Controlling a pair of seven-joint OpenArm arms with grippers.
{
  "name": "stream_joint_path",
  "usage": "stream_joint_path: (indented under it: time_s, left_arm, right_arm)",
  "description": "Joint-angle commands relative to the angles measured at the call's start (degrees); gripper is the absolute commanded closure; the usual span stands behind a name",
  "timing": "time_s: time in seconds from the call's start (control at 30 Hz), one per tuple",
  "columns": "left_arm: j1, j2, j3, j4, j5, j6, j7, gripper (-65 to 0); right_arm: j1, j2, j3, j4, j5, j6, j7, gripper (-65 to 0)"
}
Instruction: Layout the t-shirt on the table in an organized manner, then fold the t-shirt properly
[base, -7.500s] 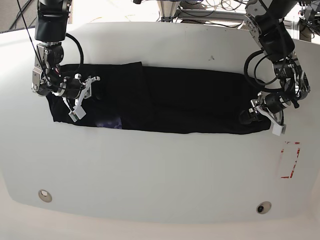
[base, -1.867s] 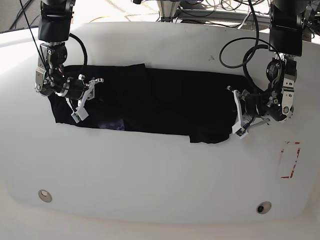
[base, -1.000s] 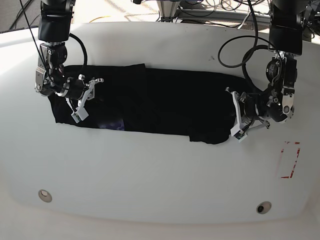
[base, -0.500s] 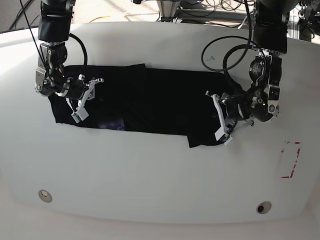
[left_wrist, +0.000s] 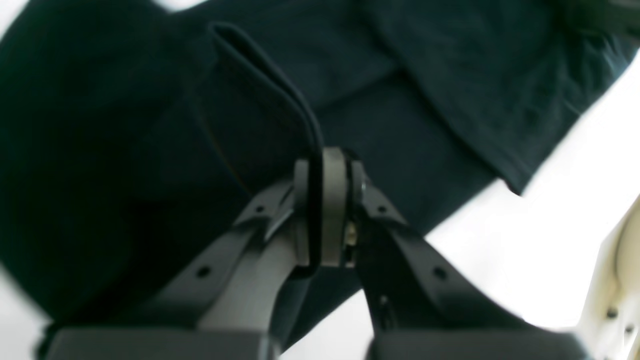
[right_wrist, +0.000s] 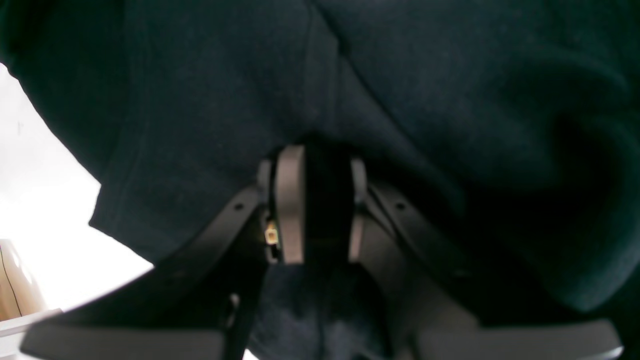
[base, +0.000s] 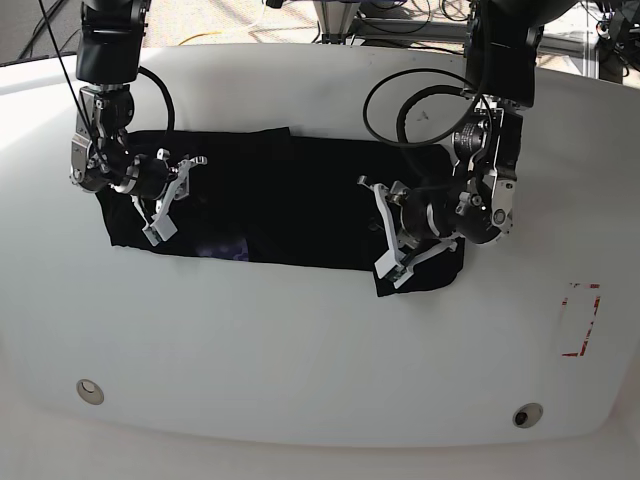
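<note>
Next, I let go of the t-shirt's doubled-back end with my left gripper by the t-shirt's front edge, slightly closer to the bluish patch (base: 350, 258) (left_wrist: 366, 243).
The black t-shirt (base: 290, 200) lies as a long band across the white table (base: 300, 350). My left gripper (base: 388, 240) is shut on the shirt's right end, which is doubled back over the band toward the middle. In the left wrist view the left gripper (left_wrist: 325, 200) pinches a thin fold of the t-shirt (left_wrist: 400, 100). My right gripper (base: 160, 205) sits on the shirt's left end. The right wrist view shows the right gripper (right_wrist: 320, 200) clamped on a thick wad of the t-shirt (right_wrist: 450, 75). A bluish patch of print (base: 222, 248) shows at the front left edge.
A red-outlined rectangle (base: 580, 320) marks the table at the right. Two round metal fittings (base: 90, 388) (base: 527, 413) sit near the front edge. Cables and frame parts (base: 400, 15) crowd the space behind the table.
My left gripper has swept to the left with the shirt's right end, laying it back over the band and baring the table at the right. The right arm has stayed put.
</note>
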Motion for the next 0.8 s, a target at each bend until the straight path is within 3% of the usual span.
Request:
stream_joint_path:
  time_s: [0.0, 0.3, 0.67, 0.77]
  left_arm:
    - [-1.1, 1.4, 1.1, 1.0, -0.2, 0.0, -1.0, -1.3]
    - [-1.1, 5.2, 2.4, 0.9, 3.7, -0.1, -1.0, -1.4]
    - [-0.7, 5.3, 3.9, 1.0, 3.7, -0.1, -1.0, -2.5]
    - [-0.7, 3.6, 3.8, 1.2, 3.4, -0.1, -0.8, -7.4]
  right_arm:
    - [-0.6, 0.0, -0.6, -0.7, -5.3, -1.4, -5.2, -13.0]
    - [-0.5, 0.0, -0.6, -0.7, -5.3, -1.4, -5.2, -13.0]
    - [-0.4, 0.0, -0.6, -0.7, -5.3, -1.4, -5.2, -13.0]
    - [-0.4, 0.0, -0.6, -0.7, -5.3, -1.4, -5.2, -13.0]
